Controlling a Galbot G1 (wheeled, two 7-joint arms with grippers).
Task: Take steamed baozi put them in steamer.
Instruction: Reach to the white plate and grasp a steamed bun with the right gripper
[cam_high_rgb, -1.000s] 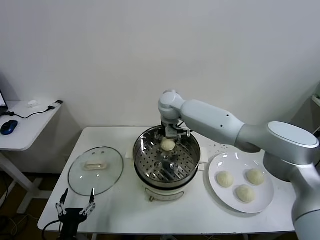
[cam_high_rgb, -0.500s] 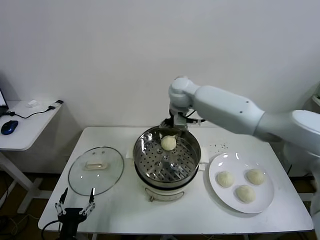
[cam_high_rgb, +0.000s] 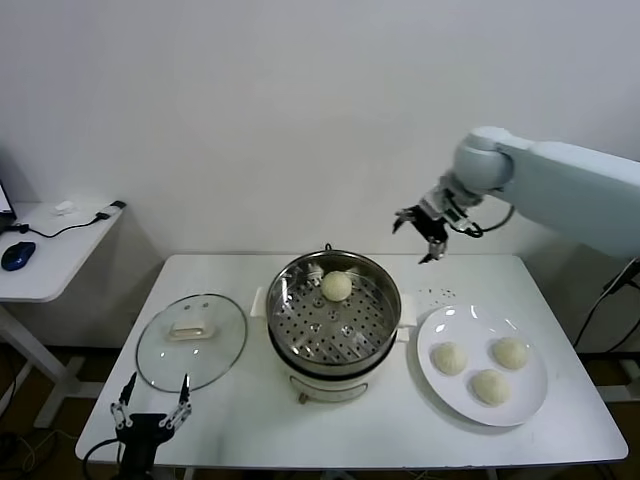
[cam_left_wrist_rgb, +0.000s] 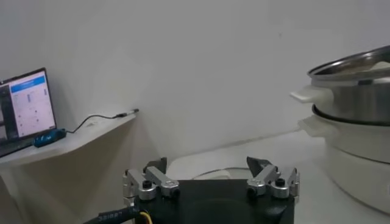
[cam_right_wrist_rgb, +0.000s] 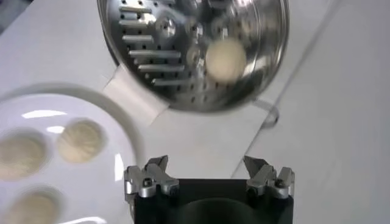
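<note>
The fingers of my right gripper should next go to the white plate and close around the sides of the baozi (cam_high_rgb: 449, 358) (cam_right_wrist_rgb: 81, 141) that is closest to the steamer.
One cream-white baozi (cam_high_rgb: 336, 286) (cam_right_wrist_rgb: 225, 59) lies on the perforated floor at the back of the steel steamer (cam_high_rgb: 290, 310) (cam_right_wrist_rgb: 134, 36) (cam_left_wrist_rgb: 353, 115). Three more baozi (cam_high_rgb: 449, 358) (cam_high_rgb: 510, 352) (cam_high_rgb: 490, 387) (cam_right_wrist_rgb: 81, 140) rest on the white plate (cam_high_rgb: 430, 330) (cam_right_wrist_rgb: 131, 146) to the steamer's right. My right gripper (cam_high_rgb: 424, 227) (cam_right_wrist_rgb: 205, 163) hangs open and empty in the air, above the table between steamer and plate, towards the back. My left gripper (cam_high_rgb: 153, 406) (cam_left_wrist_rgb: 208, 165) sits low at the table's front left edge, open and empty.
A round glass lid (cam_high_rgb: 191, 340) with a white handle lies flat left of the steamer. A side desk (cam_high_rgb: 45, 250) (cam_left_wrist_rgb: 67, 139) with a blue mouse and a cable stands further left. The wall is close behind the table.
My right gripper has let go of the baozi in the steamer, risen out of the pot and swung right and up. The baozi now lies alone in the steamer. The left arm is still.
</note>
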